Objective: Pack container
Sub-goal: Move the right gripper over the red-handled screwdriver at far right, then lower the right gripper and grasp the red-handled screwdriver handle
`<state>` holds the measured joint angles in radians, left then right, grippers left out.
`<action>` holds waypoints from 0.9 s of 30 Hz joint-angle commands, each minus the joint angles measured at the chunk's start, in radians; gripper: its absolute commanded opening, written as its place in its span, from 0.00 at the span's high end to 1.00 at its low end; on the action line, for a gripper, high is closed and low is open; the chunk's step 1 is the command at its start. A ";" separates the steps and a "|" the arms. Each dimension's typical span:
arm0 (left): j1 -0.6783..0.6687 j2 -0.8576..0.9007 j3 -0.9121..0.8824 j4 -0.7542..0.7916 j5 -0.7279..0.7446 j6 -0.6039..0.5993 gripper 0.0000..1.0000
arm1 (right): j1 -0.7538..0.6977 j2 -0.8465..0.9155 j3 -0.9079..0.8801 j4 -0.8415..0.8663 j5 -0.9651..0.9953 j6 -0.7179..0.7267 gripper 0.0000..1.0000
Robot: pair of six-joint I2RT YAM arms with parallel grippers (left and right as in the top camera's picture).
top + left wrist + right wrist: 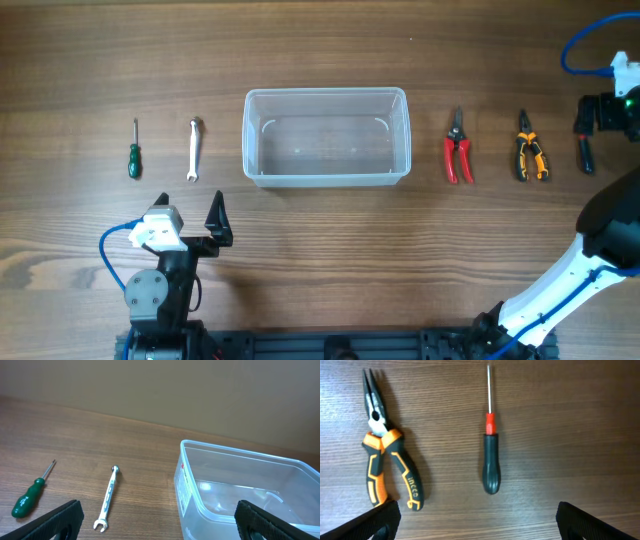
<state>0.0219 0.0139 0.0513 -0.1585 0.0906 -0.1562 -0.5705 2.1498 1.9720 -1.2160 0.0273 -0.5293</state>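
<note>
I should next take hold of the handle point(586, 153) point(491, 454) of the black screwdriver with my right gripper, just behind the screwdriver's red collar.
The clear plastic container point(327, 93) stands empty at the table's middle; its left end also shows in the left wrist view point(186, 485). My left gripper point(190, 213) is open and empty near the front left, short of a silver wrench point(195, 150) and a green screwdriver point(134, 150); both show in the left wrist view, the wrench point(108, 496) and the screwdriver point(29, 497). My right gripper point(603, 112) is open and empty at the far right. It hovers over a black screwdriver with a red collar point(490, 462), next to orange-black pliers point(387, 452).
Red-handled pruners point(458, 148) lie right of the container, then the pliers point(530, 150) and the black screwdriver point(584, 152). The right arm point(590, 270) reaches in from the front right. The left arm's base point(155, 295) sits at the front edge.
</note>
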 commanded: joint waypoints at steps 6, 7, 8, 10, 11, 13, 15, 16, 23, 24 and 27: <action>0.007 -0.007 -0.006 0.000 -0.003 -0.013 0.00 | 0.006 -0.005 0.020 0.089 -0.002 0.013 0.00; 0.007 -0.007 -0.006 0.000 -0.003 -0.013 0.00 | 0.005 -0.005 0.019 0.103 -0.005 0.012 0.00; 0.007 -0.007 -0.006 0.001 -0.003 -0.013 0.00 | 0.003 -0.005 0.016 0.121 -0.009 0.005 0.00; 0.007 -0.007 -0.006 0.000 -0.003 -0.013 0.00 | 0.001 -0.002 0.016 0.134 -0.010 -0.009 0.00; 0.007 -0.007 -0.006 0.000 -0.003 -0.013 0.00 | 0.000 0.000 0.016 0.134 -0.010 -0.021 0.00; 0.007 -0.007 -0.006 0.001 -0.003 -0.013 0.00 | -0.002 0.003 0.016 0.131 -0.008 -0.024 0.00; 0.007 -0.007 -0.006 0.000 -0.003 -0.013 0.00 | -0.006 0.005 0.016 0.133 -0.010 -0.024 0.00; 0.007 -0.007 -0.006 0.001 -0.003 -0.013 0.00 | -0.008 0.006 0.016 0.136 -0.013 -0.024 0.00; 0.007 -0.007 -0.006 0.000 -0.003 -0.013 0.00 | -0.019 0.023 0.016 0.174 -0.027 -0.020 0.00; 0.007 -0.007 -0.006 0.000 -0.003 -0.013 0.00 | -0.019 0.028 0.016 0.172 -0.026 -0.020 0.00; 0.007 -0.007 -0.006 0.001 -0.003 -0.013 0.00 | -0.023 0.058 0.017 0.154 -0.024 0.011 0.00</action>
<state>0.0219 0.0139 0.0513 -0.1585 0.0902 -0.1562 -0.5865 2.1544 1.9720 -1.0512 0.0196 -0.5434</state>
